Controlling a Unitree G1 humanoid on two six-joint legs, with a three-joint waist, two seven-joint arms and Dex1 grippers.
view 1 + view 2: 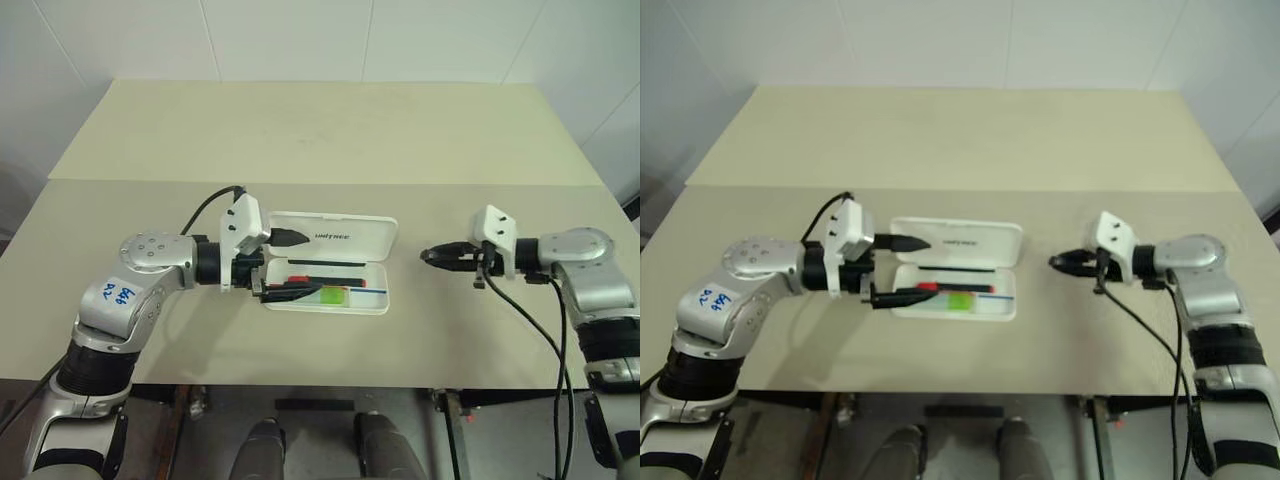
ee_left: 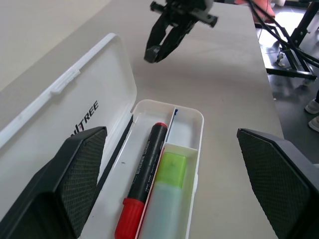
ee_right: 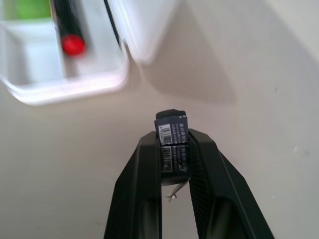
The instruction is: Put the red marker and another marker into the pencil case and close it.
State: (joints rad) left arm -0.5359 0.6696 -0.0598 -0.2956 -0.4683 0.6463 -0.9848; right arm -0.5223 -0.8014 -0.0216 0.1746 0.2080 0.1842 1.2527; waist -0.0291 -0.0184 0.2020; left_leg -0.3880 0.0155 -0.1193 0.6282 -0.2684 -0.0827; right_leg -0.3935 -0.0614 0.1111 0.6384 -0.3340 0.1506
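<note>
The robot's right gripper needs to release the small black piece in the empty compartment (image 1: 367, 302) (image 3: 31, 57) next to the light-green marker.
The white pencil case (image 1: 345, 226) lies open on the table, its lid tilted up and leaning back. Inside lie the red marker (image 2: 145, 172), red cap and black barrel, and beside it the short light-green marker (image 2: 168, 195). My left gripper (image 1: 289, 265) is open at the case's left end, one finger by the lid's hinge and the other out past the case's front edge. To the right of the case, my right gripper (image 1: 428, 256) hangs above the bare table. Its fingers (image 3: 202, 149) are closed on a small black piece with a barcode label (image 3: 172, 130).
The beige table (image 1: 320, 140) stretches wide behind the case, with a seam across it. Its front edge runs just below both arms. Black cables trail from both wrists.
</note>
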